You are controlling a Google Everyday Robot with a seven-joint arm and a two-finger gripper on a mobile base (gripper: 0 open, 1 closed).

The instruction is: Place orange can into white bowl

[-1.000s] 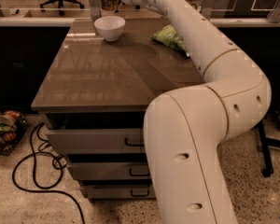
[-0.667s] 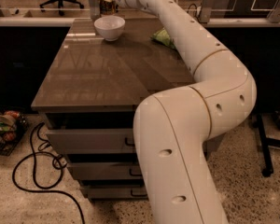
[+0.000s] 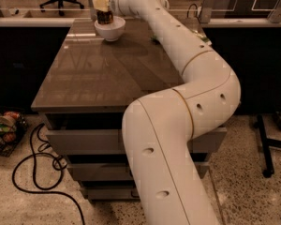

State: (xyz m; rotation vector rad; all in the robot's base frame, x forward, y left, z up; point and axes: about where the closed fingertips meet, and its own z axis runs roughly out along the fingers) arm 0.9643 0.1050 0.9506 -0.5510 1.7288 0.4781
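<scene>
I should use my gripper to set the orange can upright inside the white bowl (image 3: 106,23) at the far end of the grey table.
The white bowl (image 3: 109,30) stands on the far left part of the grey table (image 3: 107,74). The orange can (image 3: 103,11) is upright, its lower end down inside the bowl and its silver top above the rim. My gripper (image 3: 102,4) reaches in from the right at the end of the long white arm and is shut on the can's upper part, directly over the bowl.
The white arm (image 3: 178,102) crosses the table's right side and hides the area behind it. Drawers (image 3: 84,142) sit below the tabletop. Black cables (image 3: 37,172) and a basket of items (image 3: 4,130) lie on the floor at left. A glass partition runs behind the table.
The gripper has carried the can left and down; it now stands over the bowl with the can's base inside it. The arm has swung left across the table.
</scene>
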